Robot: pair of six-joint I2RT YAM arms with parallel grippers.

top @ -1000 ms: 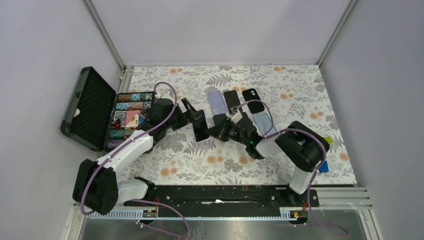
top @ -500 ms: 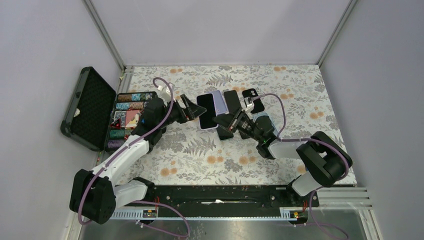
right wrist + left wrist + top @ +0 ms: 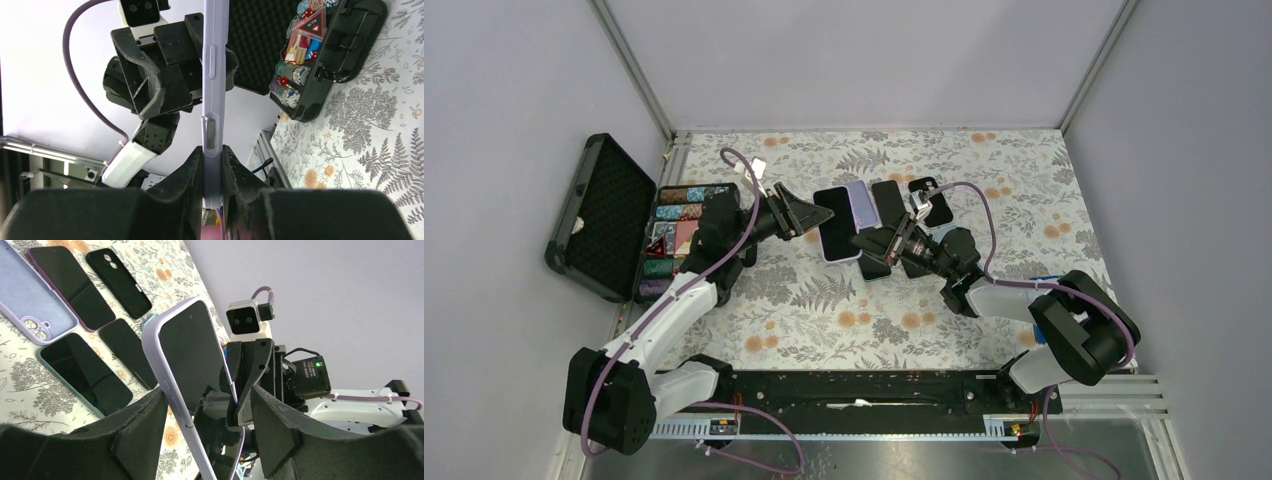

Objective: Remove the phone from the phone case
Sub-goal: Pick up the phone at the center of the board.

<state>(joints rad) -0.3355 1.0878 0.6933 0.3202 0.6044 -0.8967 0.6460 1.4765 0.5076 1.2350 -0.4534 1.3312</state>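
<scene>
My right gripper is pinching the phone and case together. My left gripper will hold both while my right gripper takes only the case's rim at the case's lower corner (image 3: 212, 203).
A phone (image 3: 834, 215) with a dark screen sits in a lilac phone case (image 3: 840, 256) and is held above the table's middle. My right gripper (image 3: 886, 243) is shut on its lower end. The right wrist view has the case edge-on (image 3: 212, 75), pinched between the two fingers (image 3: 192, 170). My left gripper (image 3: 809, 213) faces the screen from the left. In the left wrist view the cased phone (image 3: 192, 355) stands between the left gripper's (image 3: 207, 390) open jaws. One finger (image 3: 135, 430) touches the case's side. A small gap shows at the other finger (image 3: 280, 425).
Several phones and cases lie to the right of the held phone: an empty lilac case (image 3: 27, 295), a dark phone (image 3: 72, 287), a black case (image 3: 117, 282), a teal-edged phone (image 3: 85, 372). An open black chip box (image 3: 679, 235) with its lid (image 3: 599, 215) stands at the left.
My right arm has carried the phone up and toward the back of the table. The left gripper's jaws have narrowed around it. The right gripper's hold is unchanged.
</scene>
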